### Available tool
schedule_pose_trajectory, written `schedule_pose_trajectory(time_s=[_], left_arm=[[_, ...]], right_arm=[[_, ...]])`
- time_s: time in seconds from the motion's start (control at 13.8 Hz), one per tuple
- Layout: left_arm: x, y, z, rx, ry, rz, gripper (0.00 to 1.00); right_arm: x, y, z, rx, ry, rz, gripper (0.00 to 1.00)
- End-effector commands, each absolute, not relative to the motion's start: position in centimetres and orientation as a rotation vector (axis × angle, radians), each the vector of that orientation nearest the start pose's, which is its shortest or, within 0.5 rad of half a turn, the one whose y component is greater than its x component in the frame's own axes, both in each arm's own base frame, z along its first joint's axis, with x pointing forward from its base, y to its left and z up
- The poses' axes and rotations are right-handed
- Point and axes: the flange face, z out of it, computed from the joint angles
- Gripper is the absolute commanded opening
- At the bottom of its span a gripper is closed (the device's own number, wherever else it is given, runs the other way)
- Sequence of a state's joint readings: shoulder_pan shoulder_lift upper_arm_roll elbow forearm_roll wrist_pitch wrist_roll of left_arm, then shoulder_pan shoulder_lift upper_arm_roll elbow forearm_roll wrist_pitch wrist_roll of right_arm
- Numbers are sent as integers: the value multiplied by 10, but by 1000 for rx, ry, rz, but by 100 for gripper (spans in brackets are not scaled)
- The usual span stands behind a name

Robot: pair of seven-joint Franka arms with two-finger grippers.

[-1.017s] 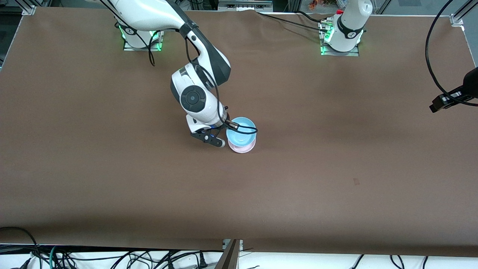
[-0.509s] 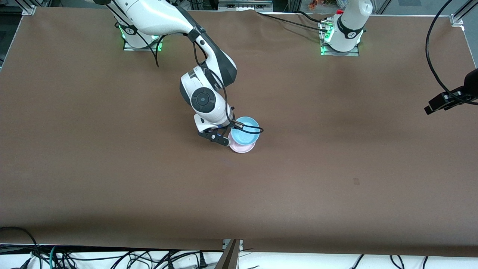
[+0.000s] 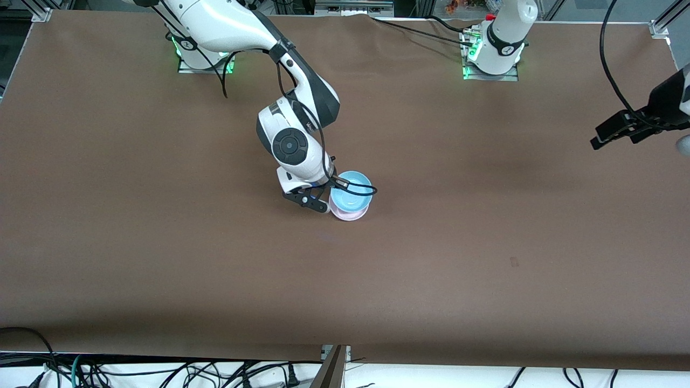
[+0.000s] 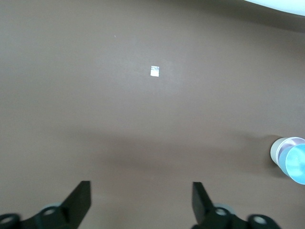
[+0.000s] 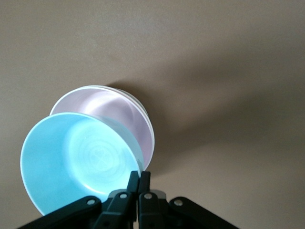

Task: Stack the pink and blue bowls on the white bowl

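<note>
Next, my right gripper lets go of the light blue bowl inside the pale pink bowl [image 3: 349,202] [image 5: 106,128], which sits nested in the white bowl.
My right gripper [image 3: 328,200] is shut on the rim of the light blue bowl [image 3: 351,189] and holds it tilted, just over the pale pink bowl [image 3: 350,214] at mid-table. In the right wrist view the closed gripper [image 5: 138,179] pinches the blue bowl [image 5: 76,162]. The pink bowl [image 5: 112,112] sits nested in the white bowl [image 5: 152,138], of which only a thin rim shows. My left gripper [image 3: 598,141] is open and empty in the air over the left arm's end of the table. Its wrist view [image 4: 141,200] shows the bowl stack [image 4: 291,160] far off.
A small pale mark [image 3: 514,262] lies on the brown table, nearer the front camera than the bowls; it also shows in the left wrist view [image 4: 154,71]. Cables [image 3: 161,372] hang along the table's front edge.
My right gripper kept the blue bowl over the pink bowl and settled it a little lower. My left gripper drifted inward over its end of the table.
</note>
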State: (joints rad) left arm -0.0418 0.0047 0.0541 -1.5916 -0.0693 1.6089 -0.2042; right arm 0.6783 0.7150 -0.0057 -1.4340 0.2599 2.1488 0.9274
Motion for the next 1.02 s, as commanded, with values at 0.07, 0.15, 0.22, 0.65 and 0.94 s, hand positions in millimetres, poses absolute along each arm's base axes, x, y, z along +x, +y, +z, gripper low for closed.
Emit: schedule_pose_trajectory(time_s=[0.07,0.15,0.22,0.65,0.94], left_arm=[[549,-3,618,-3165,-281,7,100],[548,-11,619,-3148,-248,5,100],[547,-14,622,-3145,-232,-3,100],[543,-5,629,-3164,10,3,100],[543,-9,628,-3160,-73,4,100]], right_arm=[[565,461,274,-2925,549,210,0],[569,457,274,-2923,558,209,0],[569,457,274,-2924,555,208,0],[582,457,265,-2890,555,139,0],[580,458,269,-2889,552,150,0]])
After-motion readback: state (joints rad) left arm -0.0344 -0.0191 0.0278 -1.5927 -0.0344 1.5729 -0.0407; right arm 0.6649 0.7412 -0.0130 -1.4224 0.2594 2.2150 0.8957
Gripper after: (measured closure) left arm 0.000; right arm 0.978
